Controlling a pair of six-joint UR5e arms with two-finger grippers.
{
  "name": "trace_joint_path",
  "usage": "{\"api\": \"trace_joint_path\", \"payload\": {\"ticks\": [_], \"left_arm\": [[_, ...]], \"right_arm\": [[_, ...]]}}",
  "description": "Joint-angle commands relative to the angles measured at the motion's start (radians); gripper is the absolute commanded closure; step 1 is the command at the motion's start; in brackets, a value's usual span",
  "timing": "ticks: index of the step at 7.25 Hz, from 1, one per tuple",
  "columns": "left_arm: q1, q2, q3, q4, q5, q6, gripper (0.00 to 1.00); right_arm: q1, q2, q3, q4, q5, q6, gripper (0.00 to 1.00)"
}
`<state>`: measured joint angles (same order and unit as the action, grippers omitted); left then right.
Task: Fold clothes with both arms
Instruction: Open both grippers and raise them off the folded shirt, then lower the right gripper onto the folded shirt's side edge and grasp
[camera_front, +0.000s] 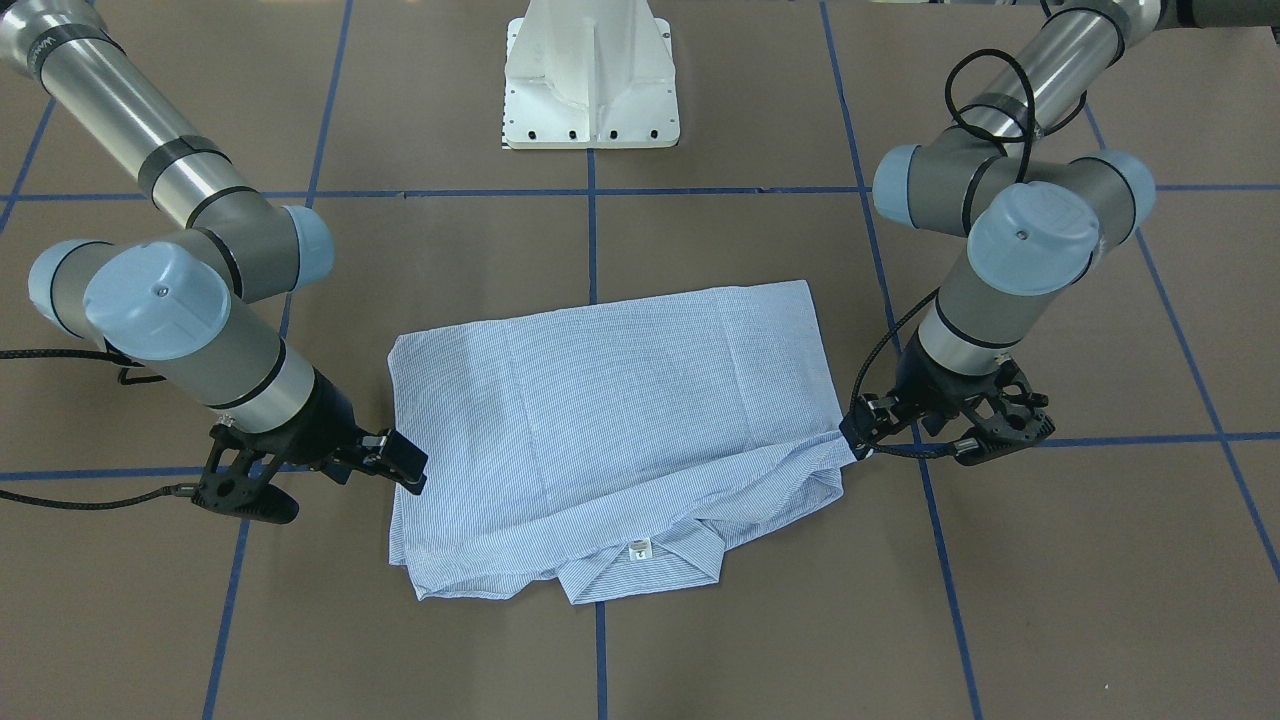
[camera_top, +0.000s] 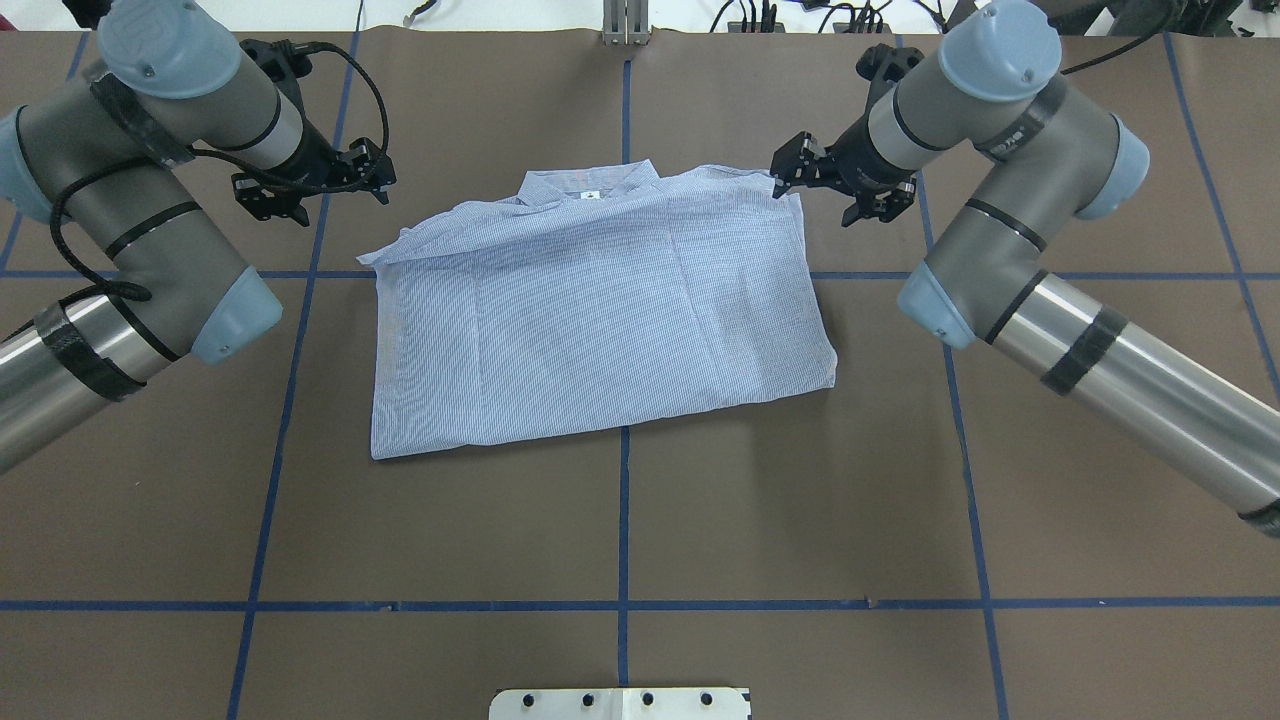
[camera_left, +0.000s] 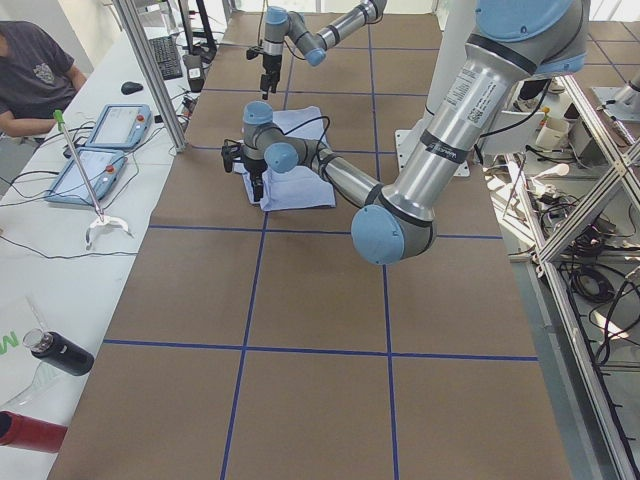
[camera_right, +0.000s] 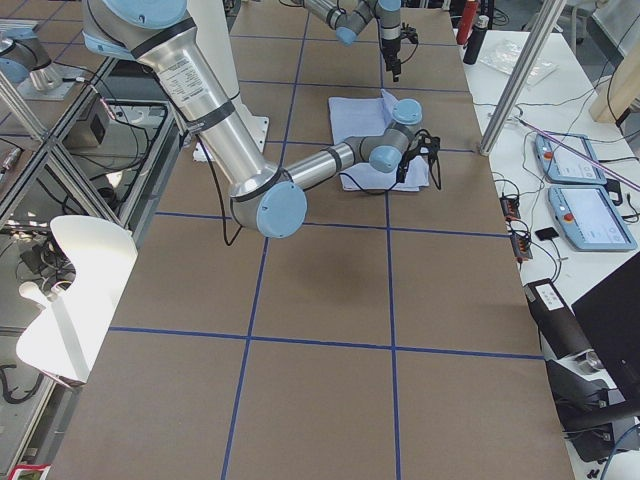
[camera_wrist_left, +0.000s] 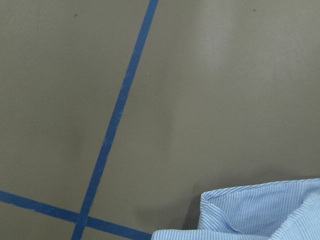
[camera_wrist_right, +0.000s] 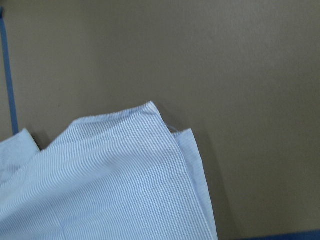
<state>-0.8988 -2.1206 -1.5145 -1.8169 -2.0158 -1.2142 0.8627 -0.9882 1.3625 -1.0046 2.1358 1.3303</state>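
Next, my right gripper grabs the light blue striped shirt at the shirt's near corner (camera_front: 397, 344) on the gripper's own side, toward the white pedestal base.
The light blue striped shirt (camera_front: 610, 400) lies folded into a rough rectangle on the brown table, with its collar (camera_front: 640, 570) and white label (camera_top: 590, 194) at the far edge from the robot. My left gripper (camera_top: 380, 170) hovers just off the shirt's far left corner; it also shows in the front view (camera_front: 855, 432). My right gripper (camera_top: 785, 170) is at the far right corner and shows in the front view (camera_front: 408, 465). Both look open and hold nothing. The wrist views show only shirt corners, one in the left wrist view (camera_wrist_left: 260, 210) and one in the right wrist view (camera_wrist_right: 110, 180), lying flat, with no fingers.
The white pedestal base (camera_front: 592, 80) stands at the robot's side of the table. Blue tape lines (camera_top: 622, 520) grid the brown surface. A side bench holds tablets (camera_left: 105, 125) and bottles (camera_left: 60, 352), and a seated person (camera_left: 35, 70) is beside it.
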Motion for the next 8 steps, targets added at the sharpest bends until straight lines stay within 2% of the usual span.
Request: {"api": "trace_joint_path", "payload": {"ticks": [1,2,4,6,7,8], "left_arm": [[-0.003,0.001,-0.067,0.062,0.000,0.001,0.00],[-0.003,0.002,-0.084,0.079,0.000,-0.001,0.00],[-0.003,0.004,-0.093,0.080,0.000,-0.001,0.00],[-0.005,0.007,-0.108,0.100,0.002,-0.001,0.00],[-0.005,0.005,-0.116,0.113,0.003,-0.001,0.00],[-0.006,0.007,-0.119,0.114,0.003,-0.001,0.00]], "right_arm": [[-0.056,-0.108,0.113,0.004,0.004,0.006,0.01],[-0.079,-0.156,0.136,0.004,-0.003,0.006,0.01],[-0.108,-0.173,0.145,0.004,-0.002,0.010,0.03],[-0.128,-0.181,0.161,0.003,0.006,0.030,0.09],[-0.129,-0.181,0.165,0.001,0.009,0.030,0.29],[-0.131,-0.182,0.168,0.001,0.010,0.030,0.58]]}}
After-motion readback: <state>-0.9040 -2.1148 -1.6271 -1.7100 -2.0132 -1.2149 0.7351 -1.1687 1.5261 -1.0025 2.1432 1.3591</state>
